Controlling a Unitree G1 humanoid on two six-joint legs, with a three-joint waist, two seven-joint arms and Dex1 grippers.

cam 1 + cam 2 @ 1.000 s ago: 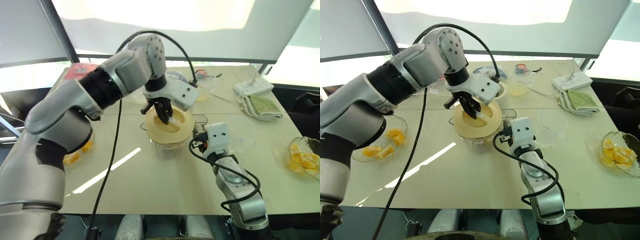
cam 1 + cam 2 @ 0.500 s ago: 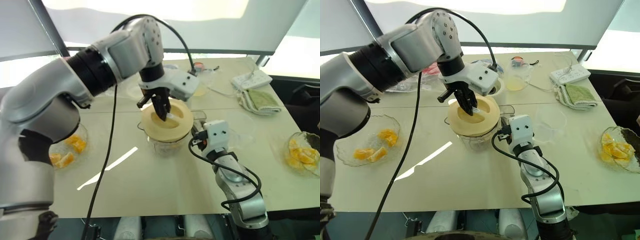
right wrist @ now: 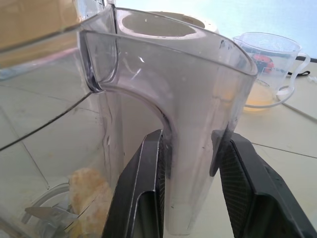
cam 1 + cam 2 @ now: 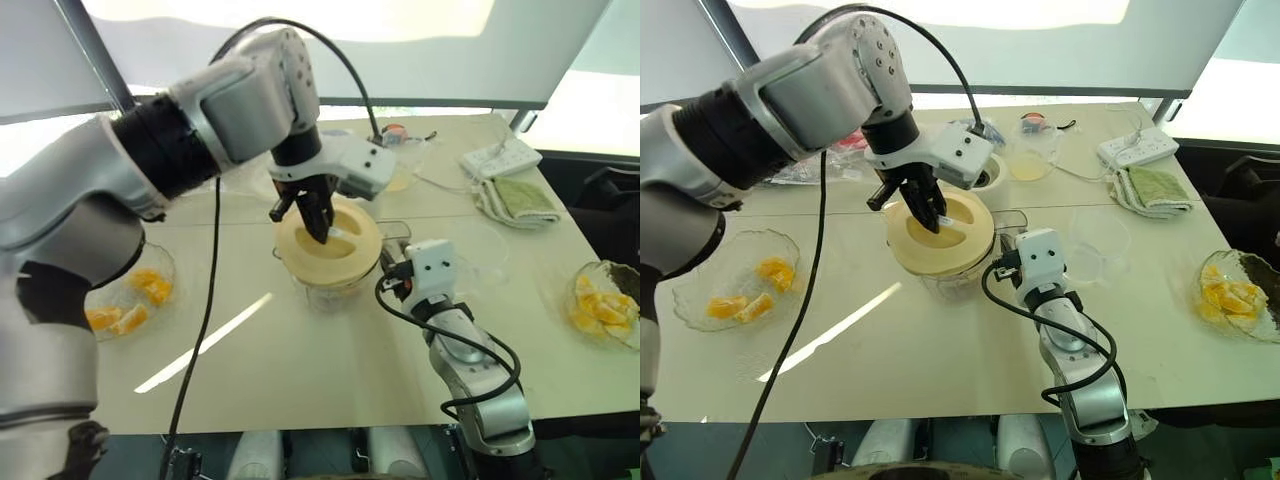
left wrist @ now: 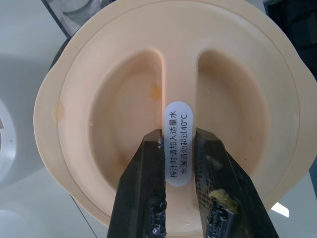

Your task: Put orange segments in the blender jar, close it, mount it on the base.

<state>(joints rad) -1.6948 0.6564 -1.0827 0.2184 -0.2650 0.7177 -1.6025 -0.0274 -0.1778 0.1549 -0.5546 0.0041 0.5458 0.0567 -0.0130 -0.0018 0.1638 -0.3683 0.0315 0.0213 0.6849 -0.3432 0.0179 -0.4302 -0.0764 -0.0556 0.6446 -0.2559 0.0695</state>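
Next, my left gripper releases the pale yellow lid on the opening of the clear blender jar (image 4: 337,243).
The clear blender jar (image 4: 962,284) stands mid-table. An orange segment (image 3: 87,185) lies by the blades at its bottom. My right gripper (image 3: 190,136) is shut on the jar's side handle. My left gripper (image 5: 178,137) points down and is shut on the centre ridge of the pale yellow lid (image 4: 940,236). The lid hangs over the jar's mouth, shifted toward the left, and whether it rests on the rim I cannot tell. The white base (image 4: 986,177) stands just behind the jar, partly hidden by my left wrist.
A clear bowl (image 4: 690,283) with orange segments (image 4: 740,300) sits at the left, and another bowl (image 4: 1258,334) of them at the right edge. A shallow clear dish (image 4: 1098,246), a measuring cup (image 4: 1032,160), a power strip (image 4: 1137,148) and a green cloth (image 4: 1160,188) lie right of the jar.
My left gripper has rolled the lid around and carried it slightly up and to the left over the jar. The right gripper has kept still on the handle. The camera has tilted.
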